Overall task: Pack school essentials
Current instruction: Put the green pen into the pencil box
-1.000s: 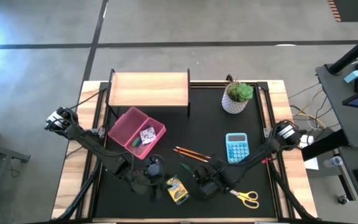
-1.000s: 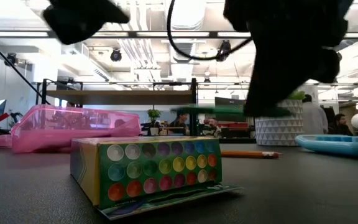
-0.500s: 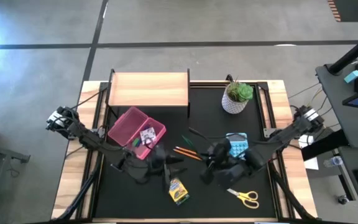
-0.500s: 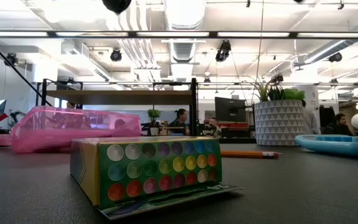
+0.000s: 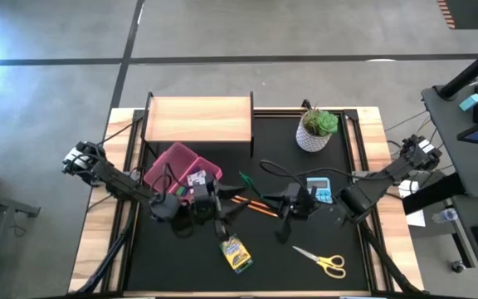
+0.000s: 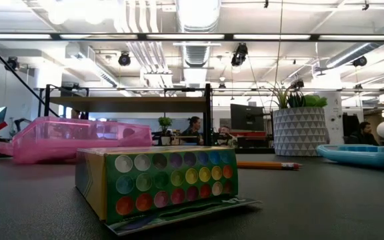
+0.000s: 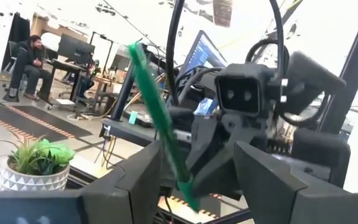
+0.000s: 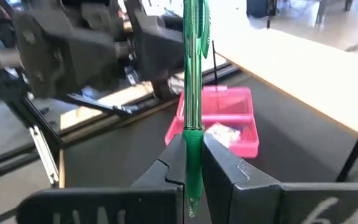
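Observation:
The green pen lies at a slant across my left gripper's open fingers, so I need to line the two up before my left gripper grabs the pen's upper part (image 7: pixel 144 78).
My right gripper (image 8: pixel 193 142) is shut on a green pen (image 8: pixel 194 68) and holds it in the air over the middle of the table (image 5: pixel 282 208). My left gripper (image 5: pixel 225 209) stands open, raised and facing it. In the left wrist view the pen (image 7: pixel 160 127) shows between the two left fingers (image 7: pixel 129 186), untouched. The pink box (image 5: pixel 181 170) holds a small white patterned square (image 5: pixel 196 178). Two orange pencils (image 5: pixel 254 205), the crayon box (image 5: pixel 236 253) and the yellow-handled scissors (image 5: pixel 322 260) lie flat on the mat. My right gripper pinches the pen's dark green lower section (image 8: pixel 193 149) between its two fingers. The pen lies across the fingers, and its long upper part sticks out past them. It is lifted clear of the table, and in the high view it slants toward the far left.
A blue calculator (image 5: pixel 318 189) lies under the right arm. A potted plant (image 5: pixel 317 129) stands at the far right and a wooden shelf (image 5: pixel 197 119) at the far edge. In the low view the crayon box (image 6: pixel 159 180) is nearest, with bare mat around it.
Both grippers have risen from the near part of the table and left the low view. My right gripper lifted the green pen clear and went toward the far edge. My left gripper tipped up from pointing down to about level and now faces the pen.

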Controlling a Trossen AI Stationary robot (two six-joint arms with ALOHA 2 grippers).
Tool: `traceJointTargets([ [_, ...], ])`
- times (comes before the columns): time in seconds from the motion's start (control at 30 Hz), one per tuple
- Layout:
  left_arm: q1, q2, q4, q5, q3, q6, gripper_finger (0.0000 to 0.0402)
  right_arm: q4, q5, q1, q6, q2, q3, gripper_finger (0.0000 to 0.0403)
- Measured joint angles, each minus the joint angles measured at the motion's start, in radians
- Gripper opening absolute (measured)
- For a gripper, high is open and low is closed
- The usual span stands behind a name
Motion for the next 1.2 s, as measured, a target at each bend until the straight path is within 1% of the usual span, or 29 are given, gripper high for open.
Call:
traceJointTargets([
  [0.27,0.022,-0.007,0.019,0.000,0.004,0.000,0.0183,0.090,-0.003,0.000,-0.085,0.000,0.001,0.0017],
  [0.37,0.030,-0.008,0.017,0.010,0.008,-0.001,0.0183,0.095,-0.004,-0.006,-0.090,0.002,0.001,0.0017],
  [0.47,0.034,-0.009,0.018,0.062,0.017,-0.001,0.0182,0.094,-0.004,-0.016,-0.090,0.003,0.001,0.0017],
  [0.8,0.046,-0.009,0.017,0.075,0.038,-0.003,0.0179,0.095,-0.030,-0.022,-0.090,0.003,0.001,0.0017],
  [0.93,0.050,-0.009,0.017,0.075,0.042,-0.004,0.0151,0.095,-0.031,-0.022,-0.091,0.003,0.001,0.0017],
  [1.2,0.062,-0.009,0.017,0.086,0.048,-0.003,0.0055,0.094,-0.034,-0.022,-0.092,0.003,0.001,0.0017],
])
